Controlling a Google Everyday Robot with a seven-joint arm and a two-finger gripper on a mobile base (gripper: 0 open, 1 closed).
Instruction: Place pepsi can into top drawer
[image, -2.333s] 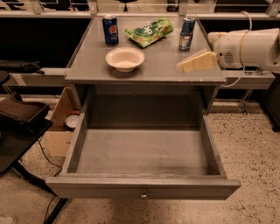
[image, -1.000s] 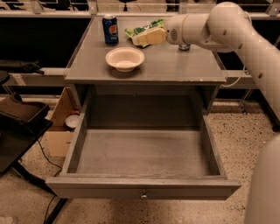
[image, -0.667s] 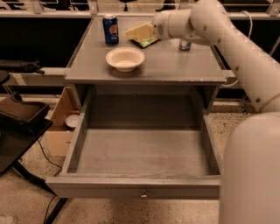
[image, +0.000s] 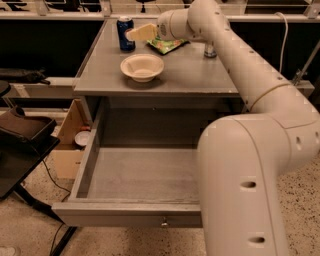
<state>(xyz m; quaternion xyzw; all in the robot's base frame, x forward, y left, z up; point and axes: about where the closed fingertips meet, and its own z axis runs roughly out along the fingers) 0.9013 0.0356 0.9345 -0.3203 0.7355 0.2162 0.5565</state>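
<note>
The robot's gripper needs to next go to the upper part of the pepsi can (image: 125, 24), just below the can's silver top, and close there.
The pepsi can (image: 125, 33) stands upright at the back left of the grey cabinet's top (image: 190, 75). It is short and dark blue with a silver top. My gripper (image: 136, 33) reaches in from the right, its cream fingers just to the right of the can at its height. I cannot tell whether they touch the can. The top drawer (image: 130, 212) is pulled wide open below, empty inside, with a small round knob at the centre of its front. My white arm (image: 250, 150) covers the drawer's right part.
A cream bowl (image: 142, 67) sits on the cabinet top in front of the can. A green snack bag (image: 167, 45) lies under my wrist. A taller slim can (image: 210, 50) stands behind my arm. A cardboard box (image: 70, 140) and a dark chair (image: 25, 135) are at the left.
My gripper has swept left across the cabinet top, from the right edge past the slim can and the snack bag to just beside the pepsi can. The objects have not moved.
</note>
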